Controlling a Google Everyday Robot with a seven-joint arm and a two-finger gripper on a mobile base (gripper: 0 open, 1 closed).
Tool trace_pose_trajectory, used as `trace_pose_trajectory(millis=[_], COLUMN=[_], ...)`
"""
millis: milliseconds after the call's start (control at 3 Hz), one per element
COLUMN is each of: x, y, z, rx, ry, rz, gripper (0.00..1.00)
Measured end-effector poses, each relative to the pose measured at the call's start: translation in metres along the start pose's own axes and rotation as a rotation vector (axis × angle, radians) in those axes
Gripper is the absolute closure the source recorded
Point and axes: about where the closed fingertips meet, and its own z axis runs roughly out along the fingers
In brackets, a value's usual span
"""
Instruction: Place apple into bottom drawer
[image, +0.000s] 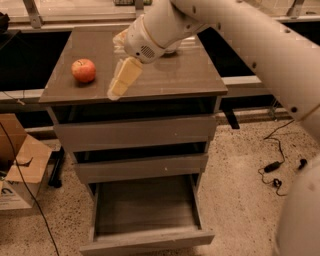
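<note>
Next, my gripper grips the side of the apple (90, 71) that faces the middle of the cabinet top, since the apple goes into the bottom drawer.
The apple (83, 70), red-orange, sits on the cabinet top (170, 75) near its left edge. My gripper (118, 71) hangs over the middle of the top, to the right of the apple and apart from it. It looks open and holds nothing; one cream finger (124, 78) points down and to the left, towards the front edge. The bottom drawer (150, 240) is pulled out below the two shut drawers, and its inside shows nothing in it.
My white arm (260, 45) crosses from the right over the cabinet's back right corner. A cardboard box (20, 165) stands on the floor at the left. Black cables (272, 167) lie on the speckled floor at the right.
</note>
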Motion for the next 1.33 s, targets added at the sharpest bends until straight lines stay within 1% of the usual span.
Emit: trace_pose_trajectory(millis=[333,667,1000,1333], x=[0.001,0.007,0.012,0.010], y=[-0.038,-0.073,-0.099,-0.114], z=[0.034,0.063,0.088,0.111], rx=[0.025,0.035,0.033,0.012], ry=[-0.047,-0.137,-0.217,-0.266], rz=[-0.004,0.006,0.019,0.016], gripper=[0.00,0.00,0.00,0.00])
